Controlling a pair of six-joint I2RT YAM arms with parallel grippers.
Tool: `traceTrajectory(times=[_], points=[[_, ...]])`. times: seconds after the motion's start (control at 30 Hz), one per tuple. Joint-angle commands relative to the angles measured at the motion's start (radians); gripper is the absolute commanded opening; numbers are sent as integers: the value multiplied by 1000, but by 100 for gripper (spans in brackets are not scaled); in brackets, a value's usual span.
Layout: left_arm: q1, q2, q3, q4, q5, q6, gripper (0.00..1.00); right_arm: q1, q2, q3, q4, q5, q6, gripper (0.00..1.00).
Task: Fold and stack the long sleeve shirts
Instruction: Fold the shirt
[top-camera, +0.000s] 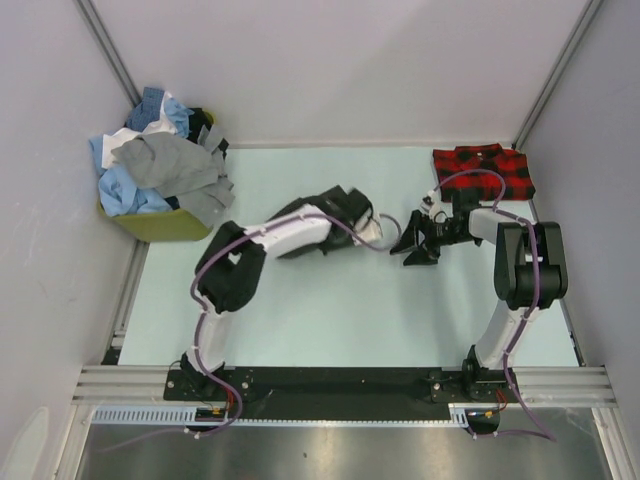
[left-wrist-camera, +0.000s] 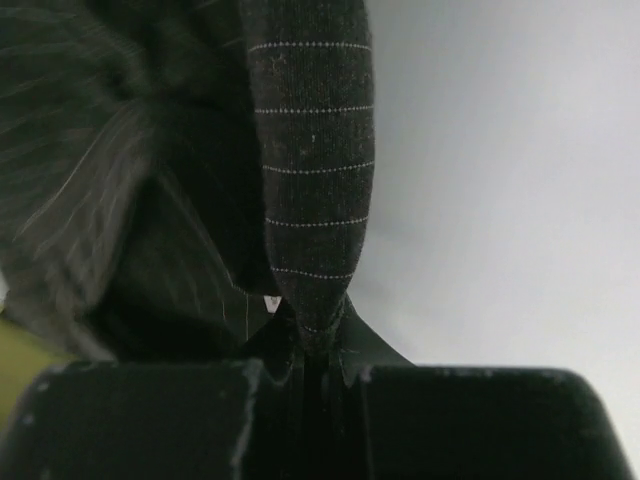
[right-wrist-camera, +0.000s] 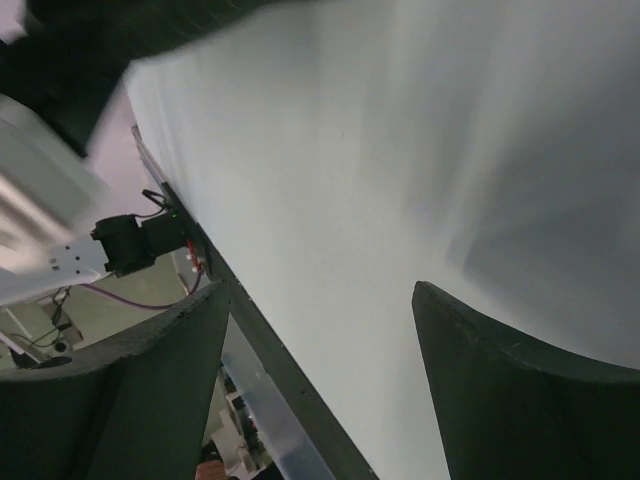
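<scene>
The bunched charcoal shirt is held only by my left gripper, by a narrow fold, so next my right gripper takes the loose cloth (left-wrist-camera: 125, 215) and helps spread it before folding.
A dark charcoal pinstriped shirt (top-camera: 335, 205) is bunched up at mid-table around the end of my left arm. My left gripper (left-wrist-camera: 312, 335) is shut on a fold of this shirt (left-wrist-camera: 310, 150), and the rest of the cloth hangs in dark folds to the left. In the top view the left gripper (top-camera: 374, 231) sits just left of my right gripper (top-camera: 414, 246). The right gripper (right-wrist-camera: 320, 300) stands open over bare table, with nothing between its fingers (right-wrist-camera: 520, 400). A folded red-and-black plaid shirt (top-camera: 483, 170) lies at the back right corner.
A yellow-green basket (top-camera: 150, 225) at the back left holds a heap of blue, white and grey shirts (top-camera: 160, 165). Grey walls close in the table (top-camera: 330, 310) on three sides. A black rail (top-camera: 330, 385) runs along the near edge.
</scene>
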Motion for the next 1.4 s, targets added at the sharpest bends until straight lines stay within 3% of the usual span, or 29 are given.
traceTrajectory(times=[0.0, 0.17, 0.2, 0.23, 0.27, 0.33, 0.43, 0.57, 0.7, 0.8, 1.0, 1.07, 1.23, 1.37], points=[[-116, -26, -44, 49, -14, -210, 0, -33, -92, -83, 63, -67, 90, 79], [-211, -10, -30, 38, 34, -289, 0, -44, -144, -200, 124, -103, 155, 80], [-221, -5, -27, 33, 43, -299, 5, -44, -146, -208, 130, -104, 161, 80], [-230, -2, -26, 29, 53, -307, 14, -44, -147, -212, 131, -104, 167, 80], [-241, -12, -24, 13, 69, -307, 33, -50, -144, -215, 129, -106, 167, 80], [-242, -45, -25, 4, 146, -324, 51, -58, -144, -215, 124, -112, 163, 80], [-242, -147, -21, -16, 291, -324, 61, -87, -147, -191, 85, -115, 117, 80], [-223, -285, -54, -48, 433, -304, 62, -114, -109, -38, -215, -77, -238, 77], [-166, -478, -212, -13, 528, -304, 61, -131, -71, 131, -301, -20, -328, 75], [-104, -522, -309, 35, 514, -342, 58, -92, -54, 165, -265, -32, -261, 70], [55, -497, -348, 56, 551, -379, 49, 50, -80, 78, 11, -34, 33, 61], [61, -500, -390, 82, 533, -328, 49, 99, -69, 56, 101, -18, 84, 60], [55, -496, -496, 128, 514, -261, 61, 160, -18, 39, 216, 26, 199, 61], [37, -496, -556, 180, 485, -221, 61, 189, 12, 12, 281, 46, 279, 62]])
